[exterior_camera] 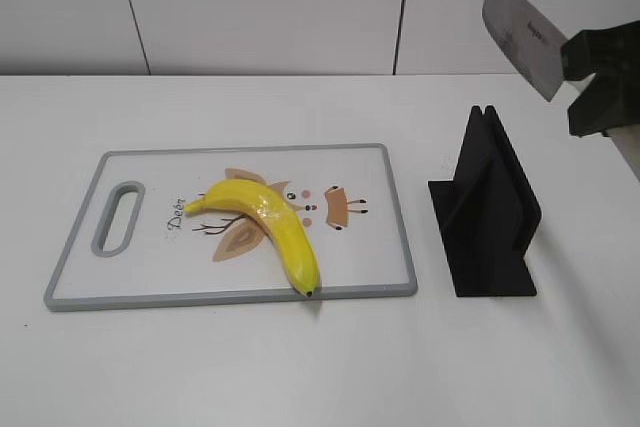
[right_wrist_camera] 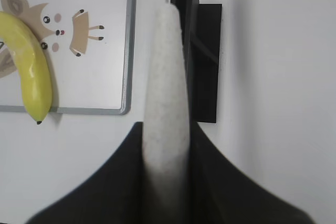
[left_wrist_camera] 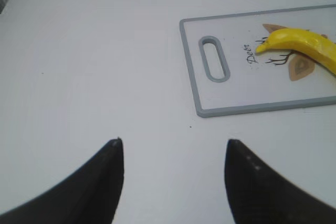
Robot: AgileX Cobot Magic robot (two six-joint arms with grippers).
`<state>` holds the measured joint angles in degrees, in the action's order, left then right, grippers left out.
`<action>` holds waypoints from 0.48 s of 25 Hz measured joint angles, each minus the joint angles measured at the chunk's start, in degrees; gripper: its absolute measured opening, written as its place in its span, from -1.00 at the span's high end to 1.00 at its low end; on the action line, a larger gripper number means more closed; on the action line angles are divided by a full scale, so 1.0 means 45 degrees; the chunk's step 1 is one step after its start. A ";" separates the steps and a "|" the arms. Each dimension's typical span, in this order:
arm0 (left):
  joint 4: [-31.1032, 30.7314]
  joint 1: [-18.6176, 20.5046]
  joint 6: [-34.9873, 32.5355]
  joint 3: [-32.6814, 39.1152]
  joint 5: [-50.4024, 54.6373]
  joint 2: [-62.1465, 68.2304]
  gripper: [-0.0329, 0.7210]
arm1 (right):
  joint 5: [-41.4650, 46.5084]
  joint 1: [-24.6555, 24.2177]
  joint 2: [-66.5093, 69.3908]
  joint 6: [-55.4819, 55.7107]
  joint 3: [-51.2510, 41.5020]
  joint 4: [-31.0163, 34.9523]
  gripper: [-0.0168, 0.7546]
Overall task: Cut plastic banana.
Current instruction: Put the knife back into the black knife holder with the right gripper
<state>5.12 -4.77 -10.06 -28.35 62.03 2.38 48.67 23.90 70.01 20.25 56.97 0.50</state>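
My right gripper will let go of the knife in the slot (exterior_camera: 516,173) (right_wrist_camera: 186,30) between the upright plates of the black knife stand.
The plastic banana (exterior_camera: 268,229) lies whole and yellow on a white cutting board (exterior_camera: 370,269), black tip toward the board's front edge; it also shows in the left wrist view (left_wrist_camera: 304,45) and the right wrist view (right_wrist_camera: 29,66). My right gripper (exterior_camera: 590,77) is shut on a knife (exterior_camera: 522,35) and holds it high above the black knife stand (exterior_camera: 488,212), blade pointing up and left. In the right wrist view the knife (right_wrist_camera: 167,77) runs between the jaws (right_wrist_camera: 166,145). My left gripper (left_wrist_camera: 173,150) is open and empty over bare table, left of the board.
The grey-rimmed cutting board (left_wrist_camera: 207,109) has a handle slot (exterior_camera: 118,217) at its left end and a cartoon deer print. The black stand (right_wrist_camera: 202,51) sits just right of the board. A white wall stands behind the table.
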 joint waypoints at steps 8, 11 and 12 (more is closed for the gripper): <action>-0.0241 0.0000 0.0294 0.0075 0.0055 -0.0590 -0.56 | -0.0093 0.0000 0.1239 0.0004 0.0000 -0.0110 0.53; -0.0241 0.0000 0.0294 0.0075 0.0056 -0.0599 -0.55 | -0.0136 0.0000 0.1778 0.0004 0.0000 -0.0110 0.53; -0.0241 0.0000 0.0294 0.0075 0.0056 -0.0599 -0.55 | -0.0164 0.0000 0.1966 0.0004 0.0000 -0.0110 0.53</action>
<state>4.04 -4.77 -8.74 -28.02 62.28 -0.31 47.93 23.90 78.86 20.27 56.97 0.00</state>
